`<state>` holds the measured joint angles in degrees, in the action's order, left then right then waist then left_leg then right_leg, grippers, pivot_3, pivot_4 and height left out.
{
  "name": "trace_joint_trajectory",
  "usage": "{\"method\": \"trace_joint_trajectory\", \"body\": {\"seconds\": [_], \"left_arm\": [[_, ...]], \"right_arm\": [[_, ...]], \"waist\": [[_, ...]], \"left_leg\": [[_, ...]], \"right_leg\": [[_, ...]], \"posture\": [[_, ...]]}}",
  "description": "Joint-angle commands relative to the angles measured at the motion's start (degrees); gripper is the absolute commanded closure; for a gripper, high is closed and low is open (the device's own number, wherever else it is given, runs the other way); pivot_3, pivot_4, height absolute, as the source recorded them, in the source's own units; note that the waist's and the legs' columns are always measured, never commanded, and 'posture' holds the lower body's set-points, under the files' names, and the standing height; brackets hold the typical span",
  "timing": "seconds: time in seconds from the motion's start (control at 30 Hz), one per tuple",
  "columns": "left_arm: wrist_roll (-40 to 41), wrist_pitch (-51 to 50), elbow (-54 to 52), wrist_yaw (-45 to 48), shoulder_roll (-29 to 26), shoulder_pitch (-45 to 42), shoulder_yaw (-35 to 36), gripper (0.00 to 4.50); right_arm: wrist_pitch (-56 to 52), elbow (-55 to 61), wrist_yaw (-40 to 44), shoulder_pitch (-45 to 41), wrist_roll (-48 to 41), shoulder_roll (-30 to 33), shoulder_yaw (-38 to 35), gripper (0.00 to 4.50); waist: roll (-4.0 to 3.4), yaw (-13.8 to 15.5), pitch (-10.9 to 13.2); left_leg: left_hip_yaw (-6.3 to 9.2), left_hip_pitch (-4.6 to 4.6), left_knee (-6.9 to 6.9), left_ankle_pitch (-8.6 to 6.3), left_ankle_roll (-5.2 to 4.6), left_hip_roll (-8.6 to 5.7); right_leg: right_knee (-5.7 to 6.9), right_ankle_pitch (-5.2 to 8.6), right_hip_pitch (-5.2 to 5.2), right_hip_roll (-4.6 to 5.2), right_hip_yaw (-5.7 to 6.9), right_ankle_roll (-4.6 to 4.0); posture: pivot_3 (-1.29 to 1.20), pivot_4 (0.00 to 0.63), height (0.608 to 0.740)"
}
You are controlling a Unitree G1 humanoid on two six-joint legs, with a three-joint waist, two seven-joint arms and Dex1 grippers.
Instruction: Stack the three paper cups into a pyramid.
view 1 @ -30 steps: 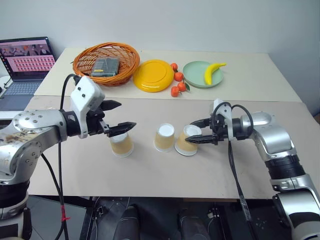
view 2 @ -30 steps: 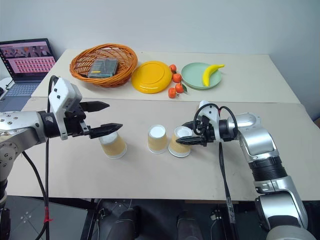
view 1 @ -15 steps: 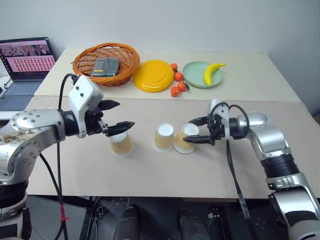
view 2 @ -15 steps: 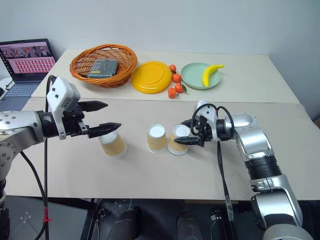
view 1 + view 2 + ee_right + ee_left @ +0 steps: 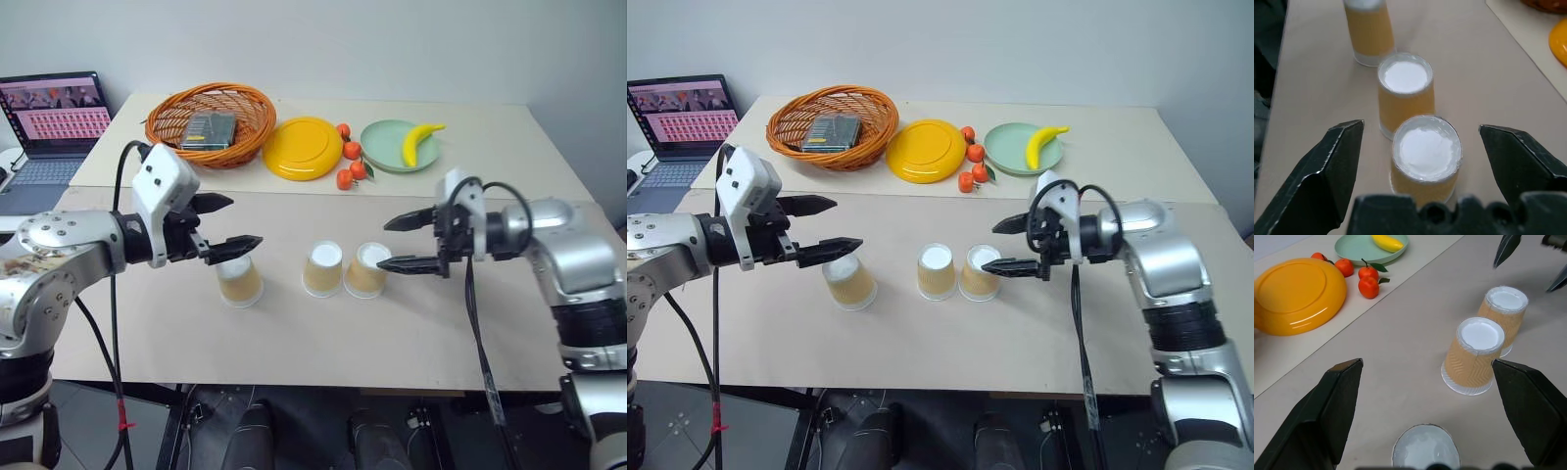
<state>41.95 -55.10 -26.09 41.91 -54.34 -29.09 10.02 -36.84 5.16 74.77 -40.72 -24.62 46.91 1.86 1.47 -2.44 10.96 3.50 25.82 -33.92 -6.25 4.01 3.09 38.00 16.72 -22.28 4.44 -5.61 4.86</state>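
The robot's left gripper will close on the upper sides of the paper cup (image 5: pixel 237 275) (image 5: pixel 1426 451) standing apart from the pair of cups.
Three paper cups stand upside down on the tan table, none on top of another. The left cup (image 5: pixel 238 282) is apart from the others. The middle cup (image 5: pixel 322 269) and the right cup (image 5: pixel 366 270) stand side by side, close or touching. My left gripper (image 5: pixel 245 221) is open and hovers just above the left cup with nothing between its fingers. My right gripper (image 5: pixel 383 245) is open and empty, a little to the right of the right cup and above it. The right wrist view looks down the row: right cup (image 5: pixel 1424 159), middle cup (image 5: pixel 1404 93), left cup (image 5: pixel 1369 29).
On the far table are an orange wicker basket (image 5: pixel 210 122) holding a dark box, a yellow plate (image 5: pixel 302 147), several tangerines (image 5: pixel 348 164) and a green plate (image 5: pixel 387 149) with a banana (image 5: pixel 419 140). A laptop (image 5: pixel 54 117) stands at the far left.
My right gripper opened, let go of the right cup and drew back up and to the right. That cup now stands upside down beside the middle cup. The left arm kept still.
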Motion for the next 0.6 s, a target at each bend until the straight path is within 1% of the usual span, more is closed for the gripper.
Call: {"method": "trace_joint_trajectory", "body": {"seconds": [0.03, 0.17, 0.37, 0.43, 0.5, 0.53, 0.6], "left_arm": [[-0.84, 2.17, -0.65, 0.57, -0.31, 1.19, 1.41, 0.0], [0.68, 4.51, -3.67, 3.39, -0.82, 8.8, 7.43, 0.0], [0.06, 7.32, -5.94, 6.35, -1.01, 22.07, 19.42, 0.0], [3.06, 6.3, -7.01, 5.25, 1.29, 24.79, 22.83, 0.0], [4.95, 5.67, -7.43, 3.39, 3.25, 25.97, 24.48, 0.0], [4.5, 6.53, -7.92, 3.42, 3.87, 27.33, 24.62, 0.0], [2.46, 9.49, -8.65, 2.02, 6.93, 30.5, 24.51, 0.0]], "right_arm": [[-2.07, 3.63, -0.03, -2.21, -4.97, 1.59, -4.7, 0.08], [-0.86, 2.14, 2.13, -3.77, -6.62, 2.74, -5.27, 0.08], [1.41, -1.56, 4.67, -5.68, -6.35, 1.39, -2.32, 0.08], [1.39, -2.48, 6.04, -6.65, -6.91, 0.87, -1.67, 0.08], [1.25, -3.09, 7.18, -7.2, -7.29, 0.68, -1.29, 0.08], [0.98, -3.44, 7.79, -7.5, -7.5, 0.67, -1.02, 0.08], [0.88, -4.67, 9.21, -8.34, -7.19, 0.54, -0.08, 0.08]], "waist": [[0.0, -0.12, 0.0], [0.0, -0.4, 0.0], [0.0, -0.25, 0.0], [0.0, -0.17, 0.0], [0.0, 0.09, 0.0], [0.0, 0.26, 0.0], [0.0, 0.22, 0.0]], "left_leg": [[0.0, 0.0, -0.01, 0.0, 0.0, 0.0], [-0.03, -0.01, 0.02, 0.0, 0.0, 0.01], [-0.05, -0.01, 0.04, -0.01, -0.01, 0.02], [-0.05, -0.02, 0.03, -0.01, -0.01, 0.02], [-0.06, -0.02, 0.02, -0.01, -0.01, 0.03], [-0.04, -0.02, 0.01, -0.01, -0.01, 0.03], [-0.04, -0.02, -0.01, -0.01, 0.0, 0.02]], "right_leg": [[0.0, 0.0, 0.0, 0.0, 0.0, 0.0], [-0.01, 0.0, -0.03, 0.0, -0.04, -0.01], [-0.02, 0.02, -0.06, 0.01, -0.03, -0.05], [-0.01, 0.02, -0.04, 0.02, -0.02, -0.06], [-0.01, 0.02, -0.03, 0.03, -0.02, -0.06], [-0.02, 0.02, -0.03, 0.03, 0.0, -0.06], [-0.04, 0.02, 0.0, 0.04, 0.0, -0.05]], "posture": [[0.0, 0.15, 0.732], [0.0, 0.15, 0.732], [0.0, 0.15, 0.732], [0.0, 0.15, 0.732], [0.0, 0.15, 0.732], [0.0, 0.15, 0.732], [0.0, 0.15, 0.732]]}}
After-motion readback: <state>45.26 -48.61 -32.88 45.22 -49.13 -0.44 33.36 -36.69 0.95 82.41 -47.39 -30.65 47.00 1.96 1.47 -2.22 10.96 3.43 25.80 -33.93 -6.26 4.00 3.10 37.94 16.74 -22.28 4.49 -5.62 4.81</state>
